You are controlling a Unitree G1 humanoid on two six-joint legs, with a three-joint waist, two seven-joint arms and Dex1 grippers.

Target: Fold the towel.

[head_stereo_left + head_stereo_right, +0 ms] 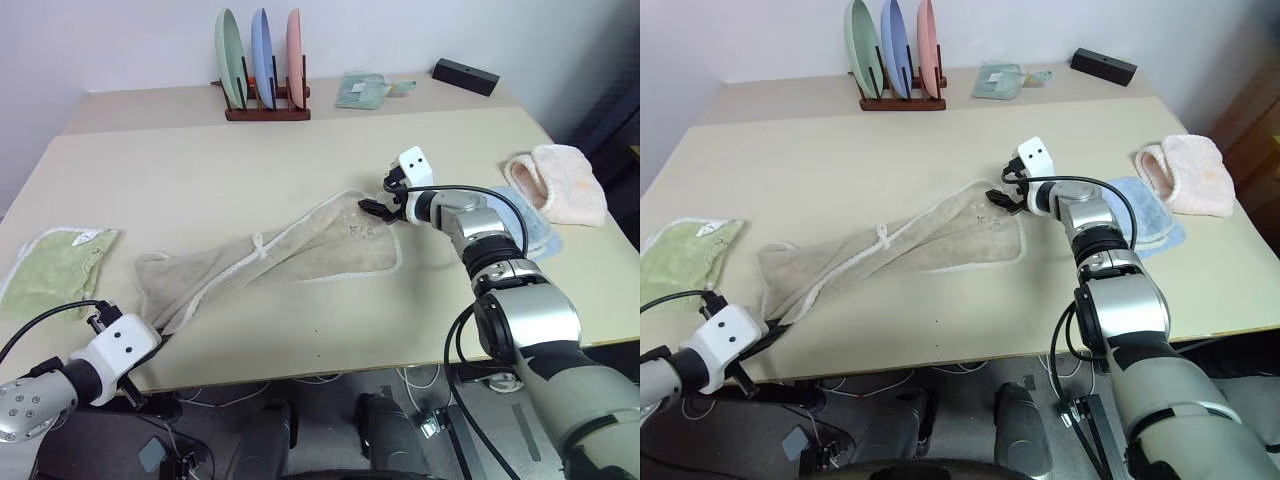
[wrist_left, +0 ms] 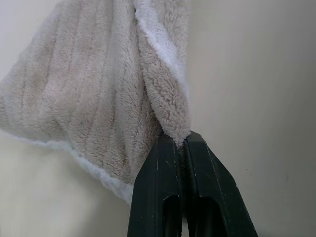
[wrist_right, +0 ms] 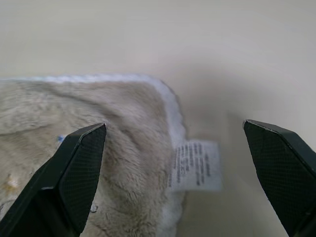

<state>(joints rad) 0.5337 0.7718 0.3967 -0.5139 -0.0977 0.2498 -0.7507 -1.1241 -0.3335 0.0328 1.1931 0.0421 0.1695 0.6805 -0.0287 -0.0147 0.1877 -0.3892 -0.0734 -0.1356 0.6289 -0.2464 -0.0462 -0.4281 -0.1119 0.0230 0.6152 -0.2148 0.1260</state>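
Note:
The towel is lying bunched in a slanted strip, so my right gripper will take the towel's corner [image 3: 160,94] beside the label, and both grippers should lift and spread the towel.
The towel [image 1: 290,255] is beige with white edging and lies pulled out in a long diagonal strip, from the table's front left toward the middle right. My left gripper [image 2: 180,140] is shut on the towel's near-left corner, right at the table's front edge [image 1: 160,335]. My right gripper [image 3: 173,126] hangs open over the far-right corner, one finger on each side of it. A small white label [image 3: 195,165] sticks out from under that corner. In the left eye view the right gripper [image 1: 380,205] sits just at the towel's upper right end.
A small green towel [image 1: 55,265] lies at the left edge. A pale pink cloth [image 1: 560,180] and a light blue cloth [image 1: 540,238] lie at the right. A rack of plates [image 1: 262,70], a green plastic object [image 1: 365,90] and a black box [image 1: 465,76] stand at the back.

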